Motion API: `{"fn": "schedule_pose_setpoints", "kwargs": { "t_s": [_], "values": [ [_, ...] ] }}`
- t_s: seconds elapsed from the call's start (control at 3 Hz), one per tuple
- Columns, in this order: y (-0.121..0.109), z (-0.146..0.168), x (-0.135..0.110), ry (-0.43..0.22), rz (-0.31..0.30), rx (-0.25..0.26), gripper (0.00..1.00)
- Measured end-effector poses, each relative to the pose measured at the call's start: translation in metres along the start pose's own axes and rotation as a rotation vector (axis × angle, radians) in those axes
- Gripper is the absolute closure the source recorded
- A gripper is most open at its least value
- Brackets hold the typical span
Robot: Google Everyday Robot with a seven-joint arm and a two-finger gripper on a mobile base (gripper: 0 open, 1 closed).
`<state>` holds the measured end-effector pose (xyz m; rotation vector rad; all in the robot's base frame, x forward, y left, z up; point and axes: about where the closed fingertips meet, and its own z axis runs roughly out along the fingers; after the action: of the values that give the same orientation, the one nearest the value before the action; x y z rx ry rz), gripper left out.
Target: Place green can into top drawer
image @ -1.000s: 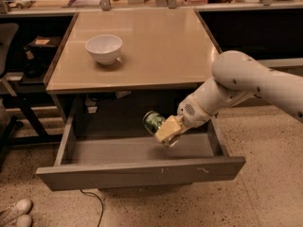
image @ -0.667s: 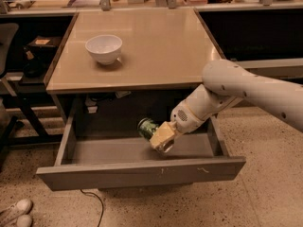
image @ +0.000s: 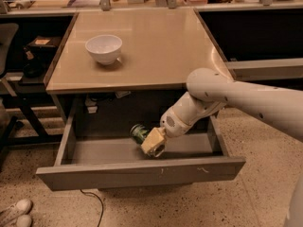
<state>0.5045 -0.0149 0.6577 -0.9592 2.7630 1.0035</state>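
Note:
Next, my gripper releases the green can on the middle of the drawer's bottom [image: 140, 143], just behind the grey front.
The top drawer [image: 142, 173] is pulled wide open below the table, its grey front toward the camera. My gripper [image: 150, 143] reaches into it from the right on the white arm [image: 236, 98] and is shut on the green can [image: 139, 133]. The can lies tilted, silver end to the lower right, low over the drawer floor near the middle. Whether it touches the floor is unclear.
A white bowl [image: 103, 48] stands on the beige table top [image: 161, 46] at the back left. A dark chair [image: 7, 79] and shelves stand to the left. A cable [image: 92, 200] and white shoes [image: 14, 211] lie on the speckled floor in front.
My gripper has carried the green can leftward and a little lower inside the open drawer. The bowl and the drawer have not moved.

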Motion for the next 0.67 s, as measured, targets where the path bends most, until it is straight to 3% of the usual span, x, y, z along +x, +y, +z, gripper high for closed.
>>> {"fn": "schedule_pose_setpoints", "kwargs": {
  "t_s": [0.67],
  "values": [
    [-0.0083, 0.0228, -0.011, 0.007, 0.004, 0.025, 1.0]
  ]
}}
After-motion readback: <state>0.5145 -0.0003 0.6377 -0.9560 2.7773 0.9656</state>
